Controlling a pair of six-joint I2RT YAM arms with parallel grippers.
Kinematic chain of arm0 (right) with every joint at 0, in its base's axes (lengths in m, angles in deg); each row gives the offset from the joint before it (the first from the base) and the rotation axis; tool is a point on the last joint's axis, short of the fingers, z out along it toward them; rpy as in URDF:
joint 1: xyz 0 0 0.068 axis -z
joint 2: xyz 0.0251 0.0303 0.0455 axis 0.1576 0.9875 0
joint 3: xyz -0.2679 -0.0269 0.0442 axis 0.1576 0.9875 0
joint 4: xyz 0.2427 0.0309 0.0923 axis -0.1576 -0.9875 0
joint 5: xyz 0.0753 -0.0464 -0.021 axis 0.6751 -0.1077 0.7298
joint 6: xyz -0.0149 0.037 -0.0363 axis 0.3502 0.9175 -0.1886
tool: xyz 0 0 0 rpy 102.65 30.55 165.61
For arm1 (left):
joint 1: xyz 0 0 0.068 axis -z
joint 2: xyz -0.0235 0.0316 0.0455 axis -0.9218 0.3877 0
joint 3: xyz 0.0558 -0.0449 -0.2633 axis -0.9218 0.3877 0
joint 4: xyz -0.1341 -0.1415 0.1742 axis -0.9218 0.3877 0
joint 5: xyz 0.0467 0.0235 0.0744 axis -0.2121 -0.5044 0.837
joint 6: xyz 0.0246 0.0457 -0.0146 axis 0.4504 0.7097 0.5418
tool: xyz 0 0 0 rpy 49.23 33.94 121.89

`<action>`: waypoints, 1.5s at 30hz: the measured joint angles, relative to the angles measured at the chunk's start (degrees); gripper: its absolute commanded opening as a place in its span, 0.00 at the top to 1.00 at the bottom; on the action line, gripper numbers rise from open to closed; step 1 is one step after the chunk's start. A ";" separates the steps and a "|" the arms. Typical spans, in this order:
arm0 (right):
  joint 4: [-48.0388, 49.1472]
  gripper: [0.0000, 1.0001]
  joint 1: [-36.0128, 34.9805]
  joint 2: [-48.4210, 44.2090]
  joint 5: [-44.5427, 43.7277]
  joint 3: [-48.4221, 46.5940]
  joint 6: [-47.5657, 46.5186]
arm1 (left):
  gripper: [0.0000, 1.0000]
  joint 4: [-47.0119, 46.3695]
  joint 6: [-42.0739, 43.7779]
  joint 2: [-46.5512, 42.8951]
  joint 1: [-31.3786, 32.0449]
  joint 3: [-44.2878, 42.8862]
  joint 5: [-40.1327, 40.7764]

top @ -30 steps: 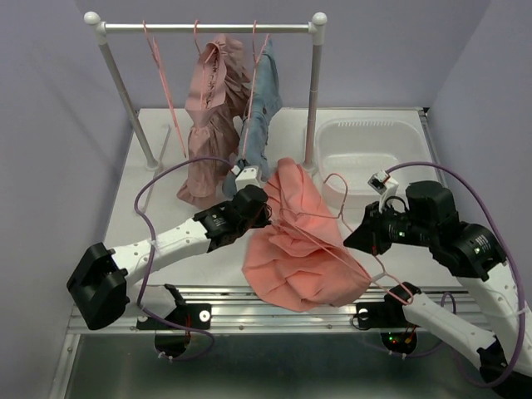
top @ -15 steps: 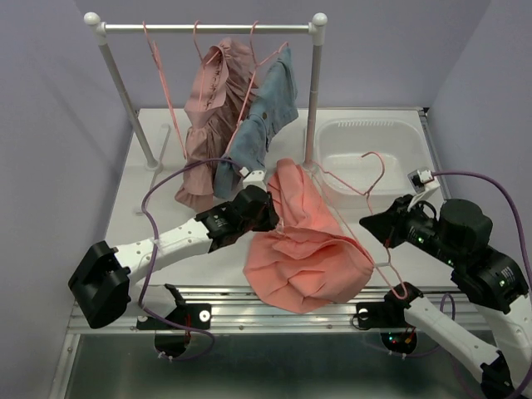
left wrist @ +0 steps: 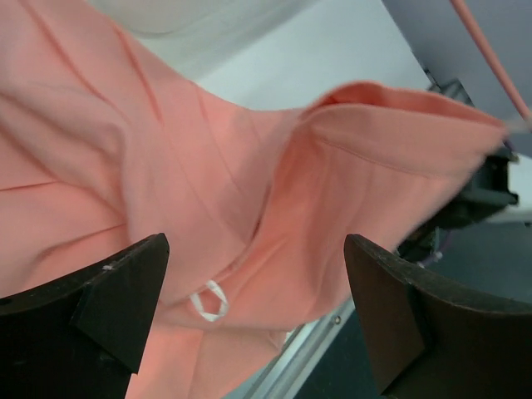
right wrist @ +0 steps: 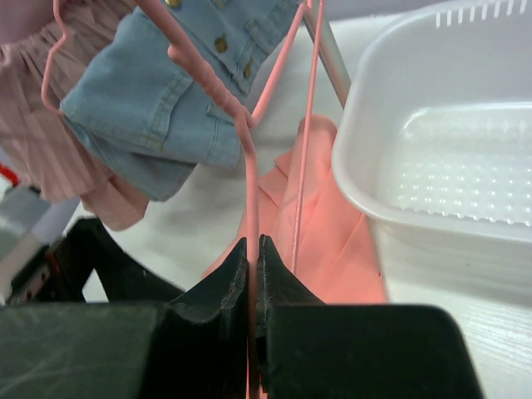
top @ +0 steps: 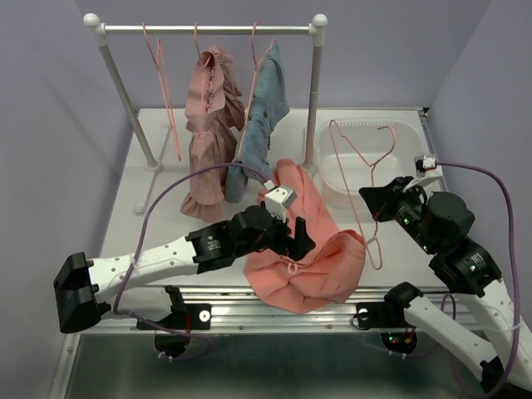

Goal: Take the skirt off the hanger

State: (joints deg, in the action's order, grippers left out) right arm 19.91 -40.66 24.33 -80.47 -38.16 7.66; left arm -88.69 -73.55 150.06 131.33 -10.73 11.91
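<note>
The salmon skirt is next for my left gripper, which should go to it and grab its waistband's end (top: 360, 253) (left wrist: 453, 174) beside the lower corner of the held pink hanger.
The salmon skirt (top: 320, 258) lies crumpled on the table's front edge. My left gripper (top: 296, 238) hovers just over it, open, with nothing between its fingers. In the left wrist view the skirt (left wrist: 166, 150) and its white loop (left wrist: 208, 301) fill the gap between the jaws of the left gripper (left wrist: 253, 287). My right gripper (top: 371, 199) is shut on the thin pink hanger (top: 343, 166), held upright over the tub's front. The hanger's lower corner hangs beside the skirt's right edge; I cannot tell if they touch. The right wrist view shows the right gripper (right wrist: 252, 248) pinching the hanger (right wrist: 249, 191), with the skirt (right wrist: 332, 241) beyond.
A rack (top: 208, 27) stands at the back with a dusty-pink ruffled garment (top: 208, 116), a denim garment (top: 259, 116) and a bare pink hanger (top: 162, 75). A white tub (top: 399, 137) sits at back right. The rack's right post (top: 314, 100) is close to the held hanger.
My left gripper has opened, let go of the skirt and moved right over it. The right arm has lifted the hanger up and back, and the skirt has sunk onto the table.
</note>
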 measured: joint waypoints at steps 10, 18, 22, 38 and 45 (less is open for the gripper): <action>6.03 0.99 0.00 0.33 -6.12 0.17 1.95 | 0.01 -10.08 5.57 11.28 9.46 -2.73 -6.49; 6.84 0.99 0.00 1.95 -9.20 0.35 4.07 | 0.01 -15.06 7.04 21.49 11.80 -11.56 -9.68; 7.48 0.99 0.00 1.97 -10.62 0.83 4.55 | 0.20 -16.37 7.45 24.17 11.98 -14.51 -9.75; 10.08 0.99 0.00 3.06 -17.31 1.29 3.37 | 1.00 -16.98 6.95 23.21 11.93 -12.83 -6.38; 15.91 0.99 0.00 5.35 -22.73 4.55 1.38 | 1.00 -17.16 6.75 22.03 12.76 -11.98 -7.19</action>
State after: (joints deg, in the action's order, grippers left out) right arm 35.82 -40.66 29.68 -103.20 -33.61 9.03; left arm -105.84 -66.80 172.10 144.09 -22.71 4.72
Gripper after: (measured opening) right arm 0.057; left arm 0.052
